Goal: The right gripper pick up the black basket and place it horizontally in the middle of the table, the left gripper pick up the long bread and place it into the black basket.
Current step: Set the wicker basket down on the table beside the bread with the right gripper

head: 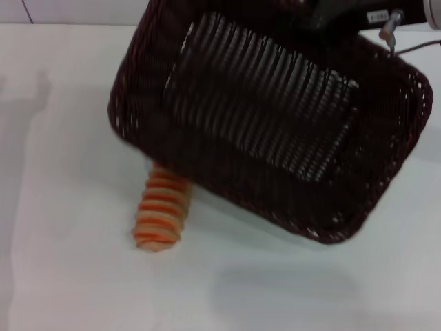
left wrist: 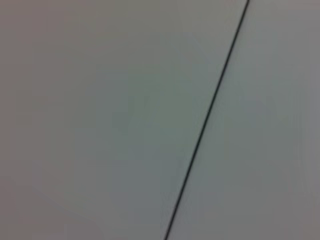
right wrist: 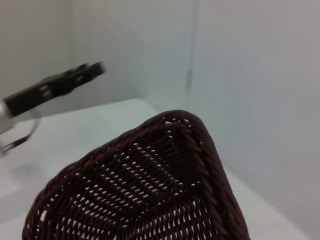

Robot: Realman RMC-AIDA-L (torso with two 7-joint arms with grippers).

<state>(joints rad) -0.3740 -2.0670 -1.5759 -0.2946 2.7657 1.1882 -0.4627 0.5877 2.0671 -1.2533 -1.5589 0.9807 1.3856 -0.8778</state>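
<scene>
My right gripper needs to put the black basket flat on the table (head: pixel 296 176), close beside the long bread. It will let go of the basket there.
The black basket (head: pixel 275 131) hangs tilted above the table (head: pixel 69 289), its open side facing the head view. My right gripper (head: pixel 325 22) holds it by the far rim at the top of that view. The right wrist view shows one braided corner of the basket (right wrist: pixel 165 185). The long bread (head: pixel 162 210), orange and cream striped, lies on the table, its far end hidden behind the basket's lower left edge. My left gripper (right wrist: pixel 60 86) is out of the head view and shows only far off in the right wrist view, raised above the table.
The left wrist view shows only a plain pale surface crossed by a thin dark seam (left wrist: pixel 210 110). A white wall (right wrist: pixel 250 75) rises behind the table. A grey cable (head: pixel 413 47) hangs off my right arm.
</scene>
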